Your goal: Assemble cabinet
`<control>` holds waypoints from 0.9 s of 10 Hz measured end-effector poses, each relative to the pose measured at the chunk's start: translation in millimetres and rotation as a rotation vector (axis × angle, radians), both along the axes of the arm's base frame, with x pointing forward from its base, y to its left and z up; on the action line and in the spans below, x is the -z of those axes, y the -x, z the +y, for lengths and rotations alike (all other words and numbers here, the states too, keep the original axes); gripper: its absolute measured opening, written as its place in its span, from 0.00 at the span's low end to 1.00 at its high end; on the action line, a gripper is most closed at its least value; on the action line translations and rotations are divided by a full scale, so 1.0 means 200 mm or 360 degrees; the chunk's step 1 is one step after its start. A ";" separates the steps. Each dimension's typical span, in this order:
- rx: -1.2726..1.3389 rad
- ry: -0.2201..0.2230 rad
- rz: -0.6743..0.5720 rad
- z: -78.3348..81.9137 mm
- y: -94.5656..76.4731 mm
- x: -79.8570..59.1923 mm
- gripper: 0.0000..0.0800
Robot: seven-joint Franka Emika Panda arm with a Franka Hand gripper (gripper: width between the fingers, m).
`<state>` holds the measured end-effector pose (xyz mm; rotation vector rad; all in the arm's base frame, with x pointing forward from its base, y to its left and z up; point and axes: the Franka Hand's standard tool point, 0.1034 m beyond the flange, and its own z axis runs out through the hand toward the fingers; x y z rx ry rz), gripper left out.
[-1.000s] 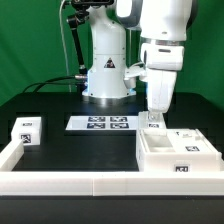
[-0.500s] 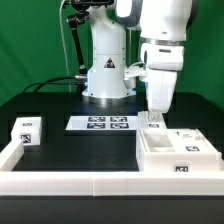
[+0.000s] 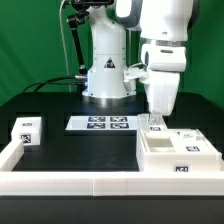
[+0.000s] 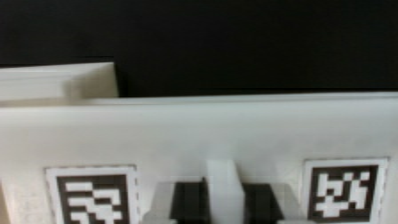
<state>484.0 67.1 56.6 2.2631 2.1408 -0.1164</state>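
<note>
My gripper is to release the white tagged door over the open half of the cabinet [image 3: 161, 142], next to the cabinet's fitted door.
The cabinet [image 3: 176, 154] is a large white tagged box on the black table at the exterior view's right, against the front rail. My gripper [image 3: 155, 117] reaches straight down by its far left edge. In the wrist view a white part fills the lower half [image 4: 214, 125] of the picture with two tags on it. My gripper [image 4: 222, 203] has its two dark fingers close on either side of a thin white rib of that part. A small white tagged block [image 3: 27, 132] sits at the exterior view's far left.
The marker board [image 3: 101, 123] lies flat in front of the robot base [image 3: 105, 75]. Low white border rails [image 3: 70, 181] run along the front and left. A white edge [image 4: 54, 82] of the cabinet shows in the wrist view.
The arm has shifted very slightly toward the exterior view's right; the cabinet and the small block have not visibly moved.
</note>
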 end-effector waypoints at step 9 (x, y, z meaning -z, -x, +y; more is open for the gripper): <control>-0.0003 -0.0001 -0.0019 -0.01 -0.19 0.00 0.09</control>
